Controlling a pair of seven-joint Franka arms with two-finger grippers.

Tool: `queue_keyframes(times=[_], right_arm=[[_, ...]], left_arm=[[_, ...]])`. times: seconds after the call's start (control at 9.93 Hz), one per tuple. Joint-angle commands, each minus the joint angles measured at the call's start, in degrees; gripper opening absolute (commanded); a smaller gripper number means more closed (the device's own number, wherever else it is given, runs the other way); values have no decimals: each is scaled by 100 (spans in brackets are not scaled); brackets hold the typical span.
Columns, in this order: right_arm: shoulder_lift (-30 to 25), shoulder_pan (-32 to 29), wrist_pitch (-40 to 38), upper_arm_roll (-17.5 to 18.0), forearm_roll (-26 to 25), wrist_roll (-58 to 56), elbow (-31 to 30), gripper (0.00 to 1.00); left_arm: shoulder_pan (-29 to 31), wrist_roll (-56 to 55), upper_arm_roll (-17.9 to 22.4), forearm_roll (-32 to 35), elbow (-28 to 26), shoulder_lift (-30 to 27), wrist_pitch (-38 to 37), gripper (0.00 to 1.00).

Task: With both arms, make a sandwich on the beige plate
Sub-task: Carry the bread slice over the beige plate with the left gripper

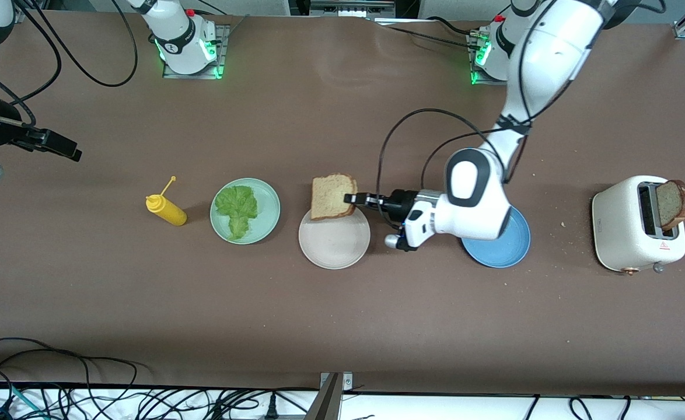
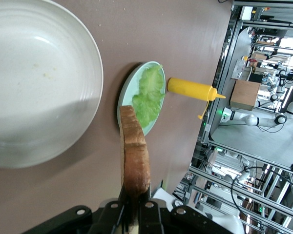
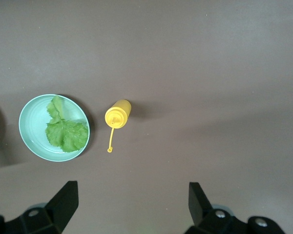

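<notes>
I need to use my left gripper to set the tan bread slice, now held above the plate's edge, down flat on the beige plate, just off centre [image 1: 330, 224] [image 2: 36, 108] toward its near edge, and let go.
My left gripper [image 1: 351, 198] is shut on one edge of a tan bread slice [image 1: 332, 196] and holds it above the edge of the beige plate [image 1: 334, 242] farther from the front camera. In the left wrist view the slice [image 2: 135, 156] stands on edge between the fingers [image 2: 135, 200], beside the bare beige plate [image 2: 34, 83]. A green lettuce leaf [image 1: 236, 209] lies on a mint-green plate [image 1: 269, 204] beside the beige plate. A second bread slice [image 1: 672, 204] sticks out of the toaster [image 1: 628, 227]. My right gripper [image 1: 65, 149] is open and empty, up over the table at the right arm's end [image 3: 132, 200].
A yellow mustard bottle [image 1: 167, 211] stands upright beside the mint-green plate, toward the right arm's end. A blue plate [image 1: 506, 248] sits partly under my left arm. The toaster stands at the left arm's end. Cables run along the table's near edge.
</notes>
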Motion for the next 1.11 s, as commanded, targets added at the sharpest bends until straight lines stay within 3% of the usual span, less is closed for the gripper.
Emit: queue_keyframes(times=[0.0, 0.81, 0.91, 1.01], right_arm=[[-90, -17, -42, -11, 14, -107, -74, 100], [-90, -17, -42, -38, 14, -124, -74, 100], [-90, -17, -42, -38, 14, -124, -74, 100], [-90, -26, -42, -38, 14, -116, -74, 100]], left_arm=[[-62, 569, 63, -294, 178, 319, 117, 0], [-272, 993, 72, -673, 275, 671, 793, 0], [-290, 993, 72, -646, 275, 671, 933, 21], [-290, 1002, 80, -603, 275, 671, 943, 99]])
